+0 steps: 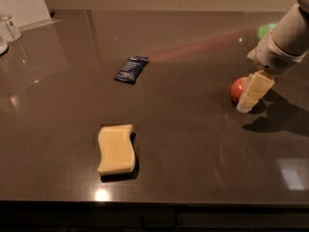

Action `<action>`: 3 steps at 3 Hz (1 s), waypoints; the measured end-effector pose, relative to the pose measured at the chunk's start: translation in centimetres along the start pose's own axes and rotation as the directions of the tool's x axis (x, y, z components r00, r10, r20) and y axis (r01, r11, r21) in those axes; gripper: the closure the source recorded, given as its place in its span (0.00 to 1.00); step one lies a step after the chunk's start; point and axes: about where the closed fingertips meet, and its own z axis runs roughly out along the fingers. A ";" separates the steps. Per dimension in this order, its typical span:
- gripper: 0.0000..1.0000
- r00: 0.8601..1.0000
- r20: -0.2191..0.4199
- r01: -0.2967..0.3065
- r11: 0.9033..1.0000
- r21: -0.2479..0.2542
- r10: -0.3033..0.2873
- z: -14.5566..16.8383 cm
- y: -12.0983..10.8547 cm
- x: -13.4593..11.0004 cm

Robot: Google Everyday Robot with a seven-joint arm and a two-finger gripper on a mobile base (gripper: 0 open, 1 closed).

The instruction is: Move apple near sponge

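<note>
I need to grip the sides of the small red apple [237, 90] to carry it near the sponge.
The small red apple [236, 88] sits on the dark table [193, 149] at the right. My gripper [247, 98] comes down from the upper right on a white arm [285, 40] and is right at the apple; its pale yellow blocky part covers the apple's right side. The sponge [116, 149], a flat pale yellow block with wavy edges, lies at the front left, far from the apple and the gripper.
A dark blue snack packet [131, 69] lies at the middle back. A green object [265, 30] shows behind the arm at the far right. A small bottle [9, 27] and a white board [21, 1] stand at the far left corner.
</note>
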 end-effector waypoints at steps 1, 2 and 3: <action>0.00 0.999 -0.044 0.014 0.999 -0.035 -0.016 1.3 -0.1 1.3; 0.17 0.997 -0.064 0.036 0.996 -0.079 -0.041 2.0 0.6 1.7; 0.39 0.996 -0.067 0.048 0.991 -0.125 -0.057 2.3 1.1 1.7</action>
